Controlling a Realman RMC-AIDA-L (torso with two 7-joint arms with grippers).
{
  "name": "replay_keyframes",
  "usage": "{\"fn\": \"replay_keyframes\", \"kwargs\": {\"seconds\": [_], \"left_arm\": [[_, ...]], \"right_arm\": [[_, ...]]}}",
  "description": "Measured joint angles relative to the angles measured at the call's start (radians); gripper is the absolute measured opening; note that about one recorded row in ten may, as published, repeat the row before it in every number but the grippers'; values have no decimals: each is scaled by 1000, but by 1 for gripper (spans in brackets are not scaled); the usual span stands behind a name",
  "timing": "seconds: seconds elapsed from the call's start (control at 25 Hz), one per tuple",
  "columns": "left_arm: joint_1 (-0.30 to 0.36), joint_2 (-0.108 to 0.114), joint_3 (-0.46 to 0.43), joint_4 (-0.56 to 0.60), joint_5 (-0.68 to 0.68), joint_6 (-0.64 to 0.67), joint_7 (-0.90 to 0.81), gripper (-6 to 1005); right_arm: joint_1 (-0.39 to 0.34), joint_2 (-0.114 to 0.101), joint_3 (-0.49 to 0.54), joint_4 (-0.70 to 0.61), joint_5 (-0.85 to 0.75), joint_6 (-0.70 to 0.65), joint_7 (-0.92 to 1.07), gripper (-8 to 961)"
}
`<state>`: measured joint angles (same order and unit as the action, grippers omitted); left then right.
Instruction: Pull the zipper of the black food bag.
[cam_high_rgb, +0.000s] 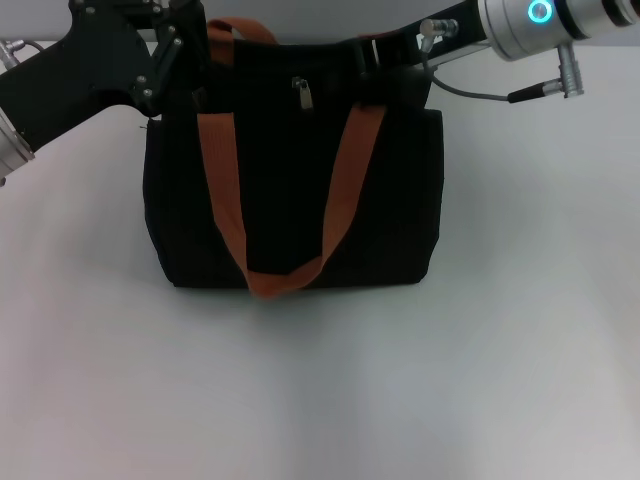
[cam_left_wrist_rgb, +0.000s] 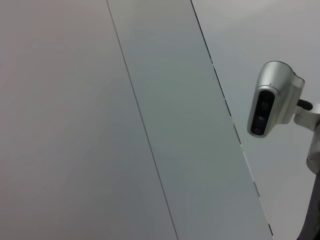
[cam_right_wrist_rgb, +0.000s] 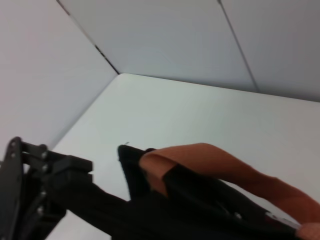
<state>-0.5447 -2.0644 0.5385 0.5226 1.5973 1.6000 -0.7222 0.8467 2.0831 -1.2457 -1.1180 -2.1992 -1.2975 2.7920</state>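
Note:
The silver zipper hangs clear of my right gripper at the top centre of the bag. My right gripper should open, move in and grip the zipper's tab (cam_high_rgb: 305, 97) before pulling.
The black food bag (cam_high_rgb: 290, 200) stands upright in the middle of the white table, with its orange-brown straps (cam_high_rgb: 222, 190) hanging down its front. The silver zipper (cam_high_rgb: 301, 93) hangs at the top centre of the bag, apart from both grippers. My left gripper (cam_high_rgb: 195, 55) is at the bag's top left corner, next to the strap. My right gripper (cam_high_rgb: 385, 60) is at the bag's top right edge and blends with the black fabric. The right wrist view shows the bag's top (cam_right_wrist_rgb: 200, 205), a strap loop (cam_right_wrist_rgb: 210, 155) and the left gripper (cam_right_wrist_rgb: 45, 175) beyond it.
The white table (cam_high_rgb: 320, 400) spreads out in front of the bag and to both sides. A grey panelled wall (cam_left_wrist_rgb: 150, 120) stands behind. A silver camera head (cam_left_wrist_rgb: 270, 105) shows in the left wrist view. A cable (cam_high_rgb: 480, 97) hangs from the right arm.

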Motion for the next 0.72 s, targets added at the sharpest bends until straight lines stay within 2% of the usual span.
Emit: {"fn": "replay_keyframes", "kwargs": {"seconds": [0.12, 0.28, 0.72], "left_arm": [[0, 0, 0, 0, 0, 0, 0, 29], [0, 0, 0, 2, 0, 0, 0, 29], [-5, -2, 2, 1, 0, 13, 0, 29]], "right_arm": [[-2, 0, 0, -16, -14, -4, 14, -1], [-13, 1, 8, 1, 71, 4, -5, -1], [11, 2, -12, 98, 120, 45, -29, 135]]}}
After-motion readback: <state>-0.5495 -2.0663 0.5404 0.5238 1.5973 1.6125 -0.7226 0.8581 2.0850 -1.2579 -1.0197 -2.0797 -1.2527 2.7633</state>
